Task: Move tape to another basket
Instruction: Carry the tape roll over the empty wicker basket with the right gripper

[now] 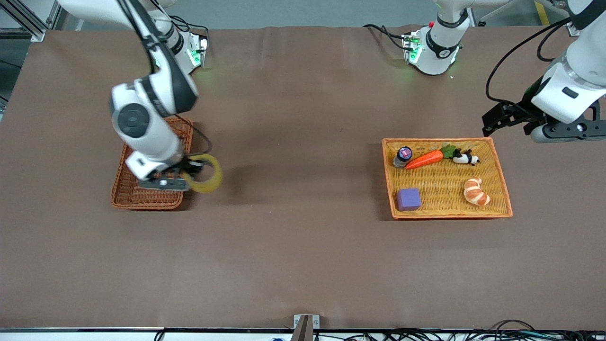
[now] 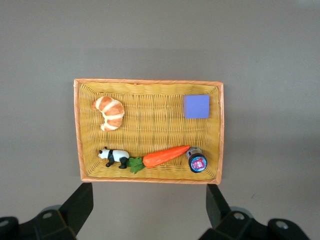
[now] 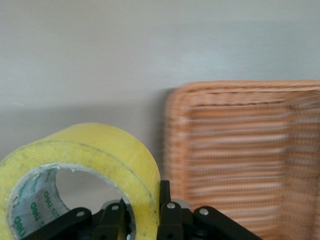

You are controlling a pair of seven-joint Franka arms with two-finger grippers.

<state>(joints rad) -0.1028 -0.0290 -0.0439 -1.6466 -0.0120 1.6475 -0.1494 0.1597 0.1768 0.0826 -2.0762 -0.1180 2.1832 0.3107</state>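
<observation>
The robot's right gripper needs to release the tape roll, now held beside the basket's edge, in the middle of the reddish-brown wicker basket (image 1: 159, 165).
My right gripper (image 1: 191, 171) is shut on the wall of the yellowish tape roll (image 1: 206, 174), one finger inside the ring and one outside. It holds the tape in the air beside the edge of the reddish-brown wicker basket (image 1: 125, 189), over the cloth just next to it. In the right wrist view the tape (image 3: 100, 165) fills the foreground with the basket (image 3: 240, 155) beside it. My left gripper (image 1: 509, 122) is open and empty, hovering by the orange-yellow tray basket (image 1: 497, 156) at the left arm's end; its fingers (image 2: 80, 202) show wide apart.
The orange-yellow tray basket (image 2: 150, 85) holds a purple cube (image 1: 408, 199), a croissant (image 1: 476, 191), a carrot (image 1: 426, 159), a toy panda (image 1: 466, 157) and a small bottle (image 1: 403, 157). Brown cloth covers the table between the two baskets.
</observation>
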